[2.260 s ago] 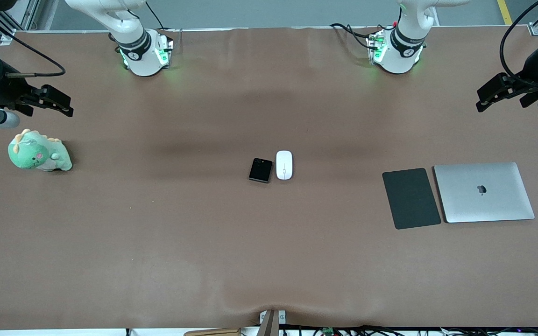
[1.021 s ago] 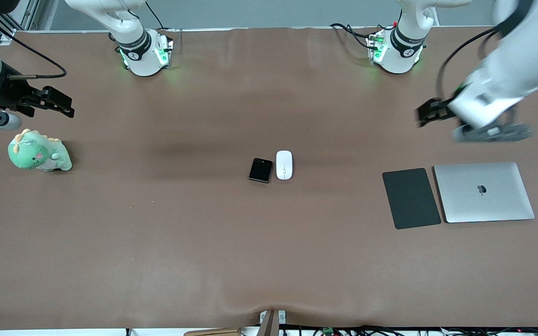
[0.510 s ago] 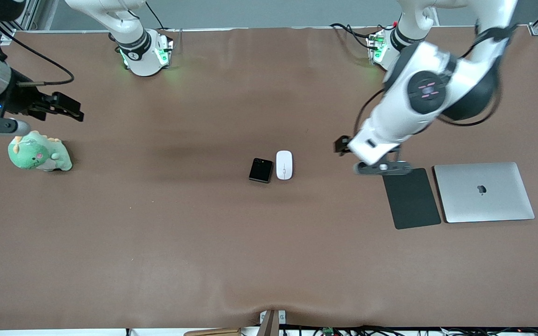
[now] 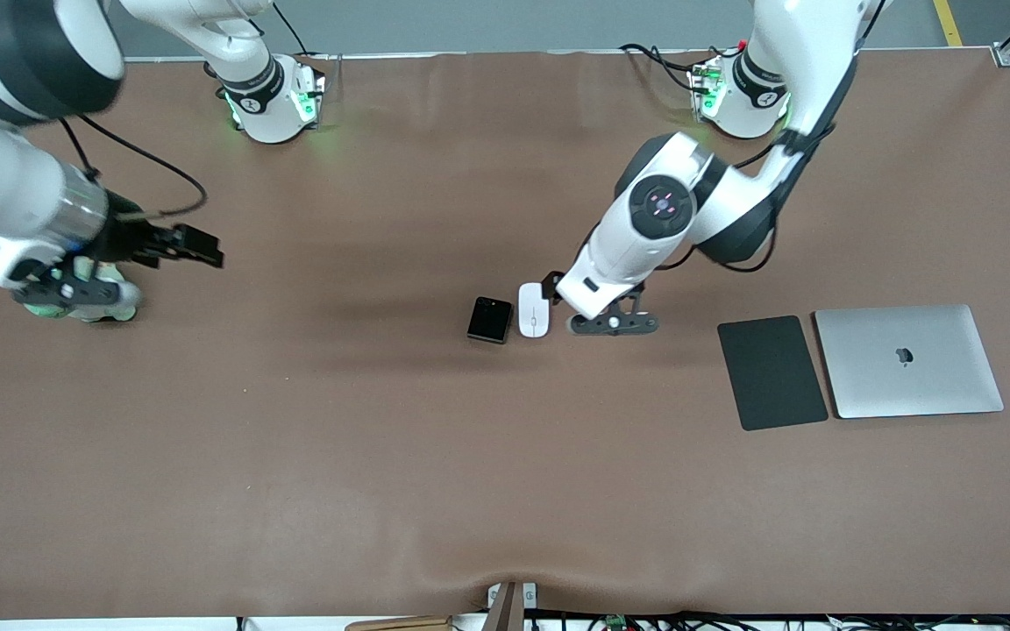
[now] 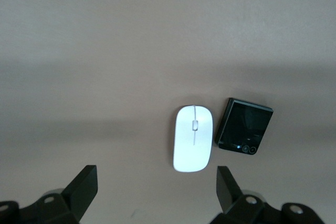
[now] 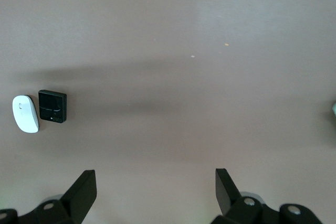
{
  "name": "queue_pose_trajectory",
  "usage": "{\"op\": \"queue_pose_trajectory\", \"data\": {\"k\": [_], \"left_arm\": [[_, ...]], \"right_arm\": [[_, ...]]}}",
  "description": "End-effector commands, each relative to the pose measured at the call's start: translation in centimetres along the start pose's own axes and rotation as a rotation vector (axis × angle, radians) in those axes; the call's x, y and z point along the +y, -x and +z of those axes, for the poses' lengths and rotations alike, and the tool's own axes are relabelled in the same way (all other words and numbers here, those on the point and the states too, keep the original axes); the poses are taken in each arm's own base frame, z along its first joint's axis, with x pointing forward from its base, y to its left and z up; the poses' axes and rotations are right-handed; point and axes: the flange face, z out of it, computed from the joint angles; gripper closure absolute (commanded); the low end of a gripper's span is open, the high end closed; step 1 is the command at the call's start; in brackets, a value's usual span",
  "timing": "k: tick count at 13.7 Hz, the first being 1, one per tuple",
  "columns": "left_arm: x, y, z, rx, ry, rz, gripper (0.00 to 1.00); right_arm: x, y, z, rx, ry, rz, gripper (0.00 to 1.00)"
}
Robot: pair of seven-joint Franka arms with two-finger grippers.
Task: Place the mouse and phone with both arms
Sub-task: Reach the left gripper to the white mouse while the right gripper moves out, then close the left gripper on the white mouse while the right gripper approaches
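Observation:
My left gripper is going to close around the middle (image 4: 534,309) (image 5: 192,142) of the white mouse, one finger on each long side, just behind the mouse's scroll wheel.
The white mouse (image 4: 533,322) and the black folded phone (image 4: 489,320) lie side by side at the table's middle, the phone toward the right arm's end. My left gripper (image 4: 553,291) is open and empty, still well above the table and short of the mouse, on the left arm's side. In the left wrist view the mouse (image 5: 193,138) and the phone (image 5: 244,132) lie just ahead of the left gripper (image 5: 156,182). My right gripper (image 4: 202,248) is open and empty over bare table beside the plush dinosaur. The right wrist view shows the right gripper (image 6: 155,179) with the mouse (image 6: 25,114) and phone (image 6: 52,106) far off.
A green plush dinosaur (image 4: 122,301) sits at the right arm's end, mostly hidden under the right wrist. A matte dark-grey pad (image 4: 772,372) and a closed silver laptop (image 4: 908,359) lie side by side toward the left arm's end.
The left arm has swung in from the left arm's end of the table toward the mouse. The right gripper has moved from the table's end toward the middle, past the dinosaur.

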Motion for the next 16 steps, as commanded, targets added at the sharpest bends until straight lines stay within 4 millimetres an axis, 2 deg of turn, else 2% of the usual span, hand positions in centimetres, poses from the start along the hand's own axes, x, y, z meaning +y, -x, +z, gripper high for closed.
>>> {"op": "queue_pose_trajectory", "data": {"k": [1,4,6,11,16], "left_arm": [[2.1,0.9,3.8,0.01,0.002,-0.023,0.0],[3.4,1.5,7.8,0.036,-0.012,-0.048,0.0],[4.3,2.3,10.2,0.044,-0.014,-0.052,0.0],[5.3,3.0,13.7,0.057,-0.049,-0.039,0.0],[5.6,3.5,15.1,0.052,-0.065,-0.028,0.03]], "right_arm": [[-1.9,-2.2,3.4,-0.012,-0.047,0.006,0.0],[-4.3,-3.9,8.1,-0.005,-0.05,-0.017,0.0],[-4.8,-3.6,10.6,0.011,-0.049,-0.021,0.0],[-3.7,-3.2,12.3,0.0,-0.044,-0.017,0.0],[-3.7,-1.6,13.5,0.091,-0.052,-0.021,0.0]]}}
